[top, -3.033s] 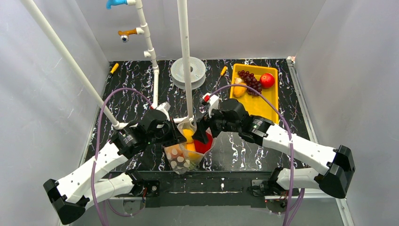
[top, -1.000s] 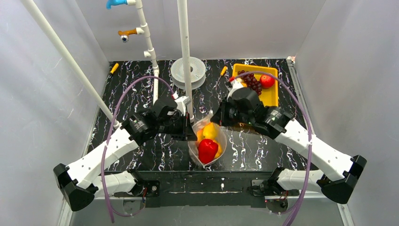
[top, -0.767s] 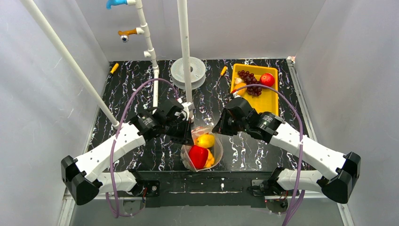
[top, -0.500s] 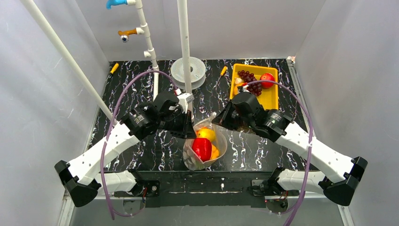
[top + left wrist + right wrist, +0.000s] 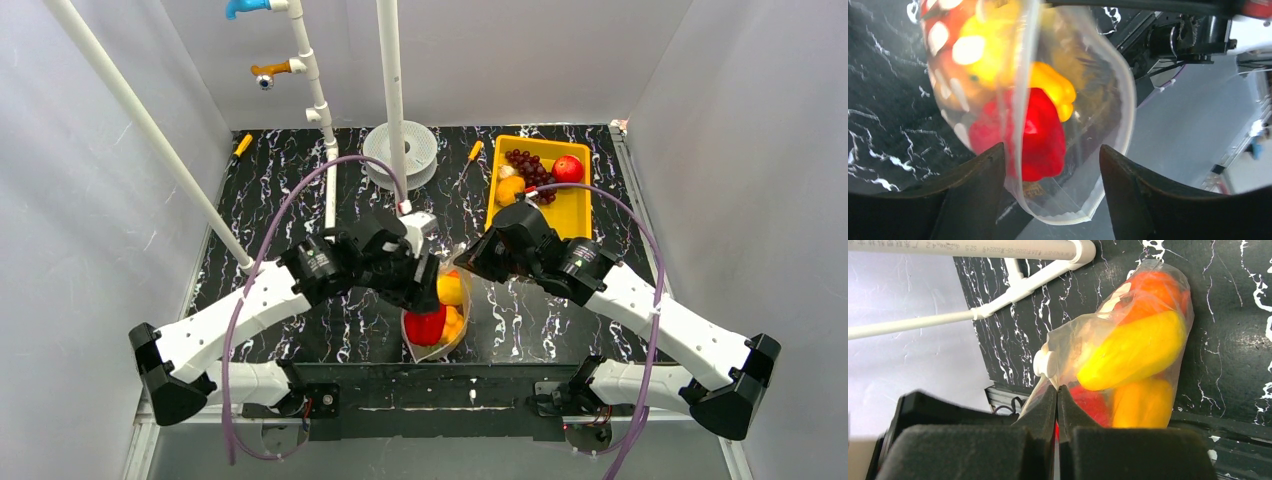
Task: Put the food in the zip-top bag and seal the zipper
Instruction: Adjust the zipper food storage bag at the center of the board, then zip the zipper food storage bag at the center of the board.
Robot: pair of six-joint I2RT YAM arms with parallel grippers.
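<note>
The right gripper pinches the bag next to the white zipper slider, so next the left gripper takes hold of the bag's pale edge strip (image 5: 1016, 162) to free the right gripper for the slider.
The clear polka-dot zip-top bag (image 5: 438, 322) hangs near the table's front edge with the food inside: a red pepper (image 5: 424, 326) and yellow pieces (image 5: 451, 290). My right gripper (image 5: 1057, 389) is shut on the bag's mouth edge, just below the white zipper strip (image 5: 1045, 364). Through the plastic show a yellow fruit (image 5: 1133, 350), an orange piece (image 5: 1153, 285) and the red pepper (image 5: 1088, 400). My left gripper (image 5: 1052, 148) stands open around the bag (image 5: 1098, 100). The pale edge strip (image 5: 1020, 100) runs between its fingers, beside the red pepper (image 5: 1040, 135).
A yellow tray (image 5: 575, 205) at the back right holds grapes (image 5: 528, 168), a red apple (image 5: 567, 168) and an orange fruit (image 5: 511, 190). A white round disc (image 5: 400, 150) and white pipes (image 5: 392, 100) stand behind the arms. The table's front edge lies just under the bag.
My left gripper has opened and let go of the bag's edge, moving right over the bag. The right gripper has shut on the bag, which swung slightly right.
</note>
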